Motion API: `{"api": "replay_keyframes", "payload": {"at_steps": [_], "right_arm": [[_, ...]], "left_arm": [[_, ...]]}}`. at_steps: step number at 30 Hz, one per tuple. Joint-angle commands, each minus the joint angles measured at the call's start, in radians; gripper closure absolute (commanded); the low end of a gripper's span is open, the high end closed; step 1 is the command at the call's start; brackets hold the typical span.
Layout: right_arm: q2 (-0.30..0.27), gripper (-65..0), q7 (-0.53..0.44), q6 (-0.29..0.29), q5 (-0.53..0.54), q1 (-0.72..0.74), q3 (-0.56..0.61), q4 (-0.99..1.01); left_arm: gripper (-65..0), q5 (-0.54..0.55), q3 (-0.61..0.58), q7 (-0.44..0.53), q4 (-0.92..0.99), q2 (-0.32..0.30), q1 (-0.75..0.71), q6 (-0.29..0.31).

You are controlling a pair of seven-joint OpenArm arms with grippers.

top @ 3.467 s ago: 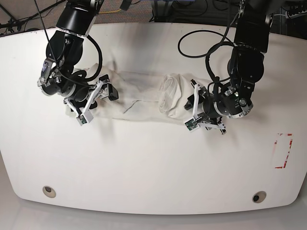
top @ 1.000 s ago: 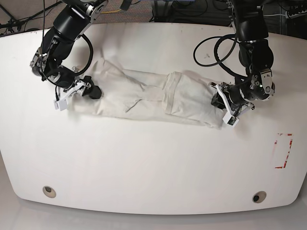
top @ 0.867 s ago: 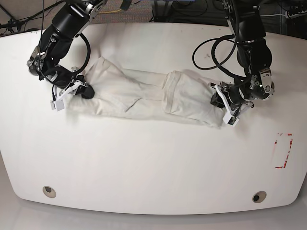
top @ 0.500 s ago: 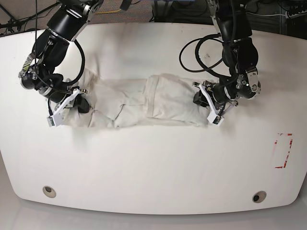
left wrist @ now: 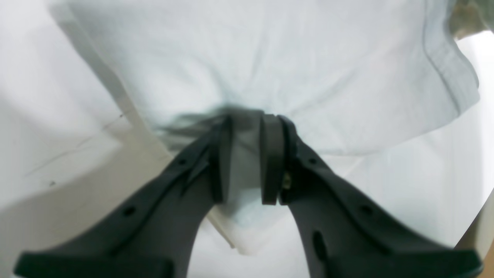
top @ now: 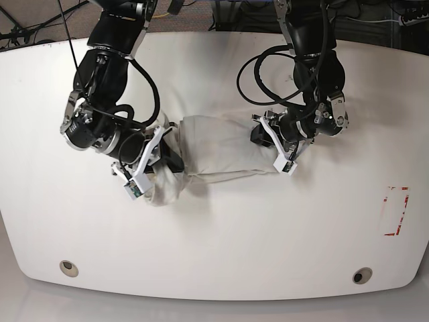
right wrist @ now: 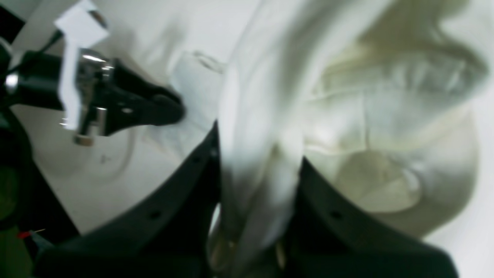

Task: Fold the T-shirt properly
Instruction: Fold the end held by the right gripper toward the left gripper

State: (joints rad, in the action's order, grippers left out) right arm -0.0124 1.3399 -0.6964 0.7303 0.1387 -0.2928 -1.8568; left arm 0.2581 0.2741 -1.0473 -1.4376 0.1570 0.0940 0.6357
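The T-shirt [top: 236, 149] is bunched and its end sags from my right gripper, so next my right gripper should carry that end over toward my left gripper to make the fold before letting go.
The cream T-shirt [top: 221, 151] lies bunched into a short thick roll at the middle of the white table [top: 221, 235]. My left gripper [top: 263, 137], on the base view's right, is shut on the shirt's right end. In the left wrist view that gripper [left wrist: 246, 127] pinches a fold of pale cloth [left wrist: 270, 58]. My right gripper [top: 169, 159] is shut on the roll's left end, where cloth sags toward the front. The right wrist view shows blurred cloth [right wrist: 386, 116] squeezed between that gripper's [right wrist: 258, 173] fingers, with the left gripper [right wrist: 175, 110] beyond. No graphic shows.
A red tape outline [top: 395, 211] marks the table's right side. Two round fittings [top: 67, 267] [top: 362, 276] sit near the front edge. Black cables loop above the left arm [top: 268, 67]. Both arms' bodies hang over the table's back half.
The shirt, stretched wide a second ago, is now bunched together. Both grippers have moved toward each other, the right one travelling to my left and upward with its end.
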Motion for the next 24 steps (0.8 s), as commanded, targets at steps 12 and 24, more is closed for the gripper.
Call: {"api": "replay_keyframes", "payload": {"at_steps": [12, 24], "right_arm": [[0.055, 0.0, -0.098, -0.002, 0.018, 0.068, 0.182, 0.130], [0.055, 0.0, -0.193, -0.002, 0.015, 0.062, 0.326, 0.156]], "left_arm": [[-11.1, -0.007, 0.003, -0.014, -0.007, 0.000, -0.010, -0.004], [-11.3, 0.071, 0.003, -0.014, -0.012, 0.000, -0.010, -0.003]]}}
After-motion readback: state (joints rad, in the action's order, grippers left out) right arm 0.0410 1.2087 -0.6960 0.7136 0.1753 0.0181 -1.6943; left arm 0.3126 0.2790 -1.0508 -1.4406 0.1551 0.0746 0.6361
